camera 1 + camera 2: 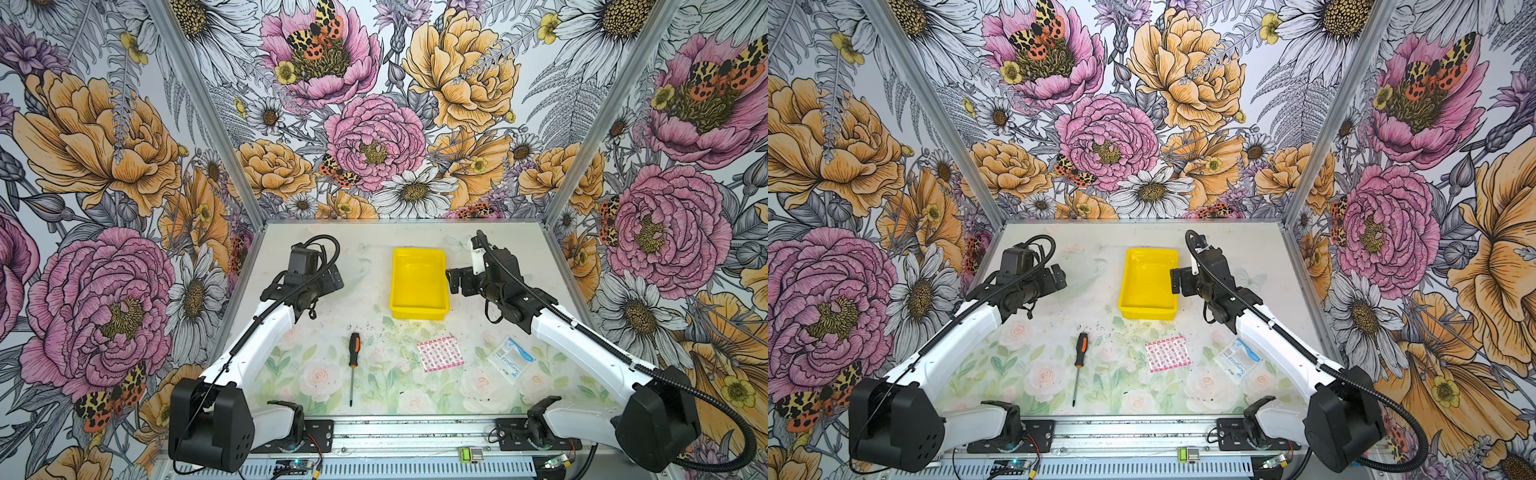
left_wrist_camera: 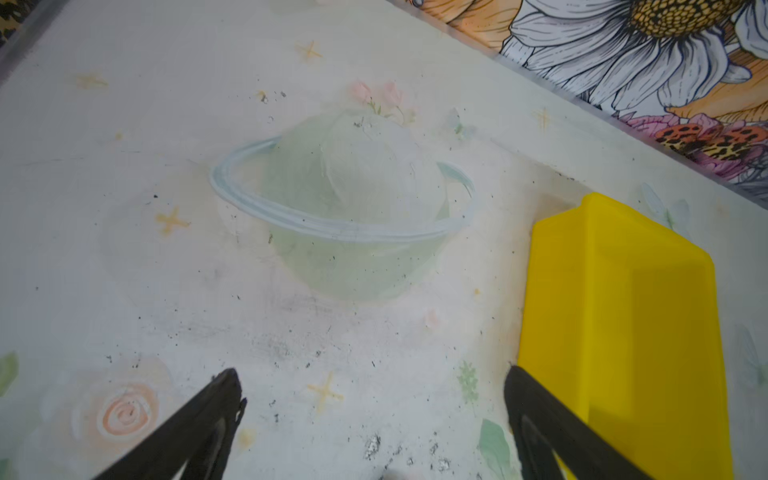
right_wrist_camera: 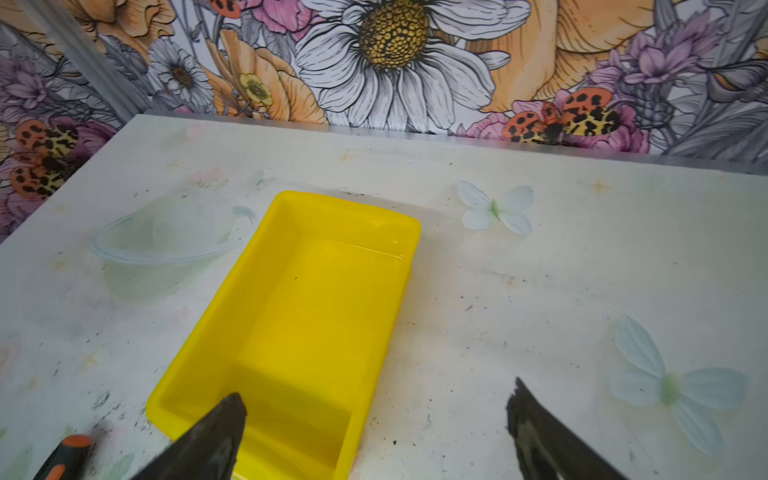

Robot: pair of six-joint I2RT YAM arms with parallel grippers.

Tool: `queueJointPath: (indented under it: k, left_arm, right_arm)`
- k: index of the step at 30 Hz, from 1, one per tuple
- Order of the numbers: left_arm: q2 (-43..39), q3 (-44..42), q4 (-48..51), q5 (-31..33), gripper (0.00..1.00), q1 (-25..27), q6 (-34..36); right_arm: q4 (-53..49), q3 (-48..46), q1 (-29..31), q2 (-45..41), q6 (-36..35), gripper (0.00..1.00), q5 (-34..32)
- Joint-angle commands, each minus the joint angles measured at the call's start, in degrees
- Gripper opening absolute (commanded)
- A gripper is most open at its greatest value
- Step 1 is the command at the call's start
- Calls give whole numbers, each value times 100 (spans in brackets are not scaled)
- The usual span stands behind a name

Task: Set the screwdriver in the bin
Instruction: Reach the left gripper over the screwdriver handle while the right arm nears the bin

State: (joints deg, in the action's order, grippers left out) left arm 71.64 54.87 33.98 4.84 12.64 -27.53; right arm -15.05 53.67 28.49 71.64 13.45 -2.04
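Observation:
The robot's left gripper should next move to the screwdriver and close on the middle of its orange-and-black handle (image 1: 354, 349).
The screwdriver (image 1: 353, 365) (image 1: 1079, 361) lies flat on the table in front of the bin, orange-and-black handle toward the bin, shaft toward the front edge. Only its handle end (image 3: 66, 455) shows in the right wrist view. The yellow bin (image 1: 419, 286) (image 1: 1148, 286) (image 2: 623, 332) (image 3: 316, 311) stands empty at mid-table. My left gripper (image 1: 334, 279) (image 1: 1059, 276) (image 2: 372, 374) hovers open left of the bin, holding nothing. On the bin's right side my right gripper (image 1: 455, 282) (image 1: 1177, 283) (image 3: 377, 391) is open and empty, one finger over the bin's near corner.
A pink patterned packet (image 1: 440, 353) (image 1: 1168, 353) and a clear packet with blue print (image 1: 510, 359) (image 1: 1239, 359) lie right of the screwdriver. Flowered walls close in the table on three sides. Both arm bases sit at the front edge.

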Motion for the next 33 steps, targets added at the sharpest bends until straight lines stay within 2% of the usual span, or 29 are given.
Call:
queueJointPath:
  k: [1, 4, 10, 13, 16, 19, 33]
  left_arm:
    - [-156, 94, 959, -364, 99, 243, -445]
    - [-200, -52, 1134, -499, 98, 441, -676]
    - [-120, -249, 1167, -556, 99, 761, -1165]
    - [-2, -231, 1197, -606, 99, 926, -1041]
    - [46, -342, 1251, -600, 99, 959, -982]
    - [85, -495, 1236, -677, 99, 980, -1009]
    - [827, -764, 1234, -233, 96, 2013, -1071]
  right_arm:
    - [-189, 157, 314, -77, -537, 99, 1019]
    - [-175, 86, 617, -141, -690, 100, 1812]
    - [-165, -257, 1332, -451, -1331, 98, 2462]
    - [-158, -454, 1570, -730, -1852, 98, 2765]
    - [-104, -652, 1656, -930, -2138, 99, 2849]
    - [-121, -649, 1652, -943, -2122, 99, 2932]
    - [-106, -621, 1655, -671, -2022, 99, 2833]
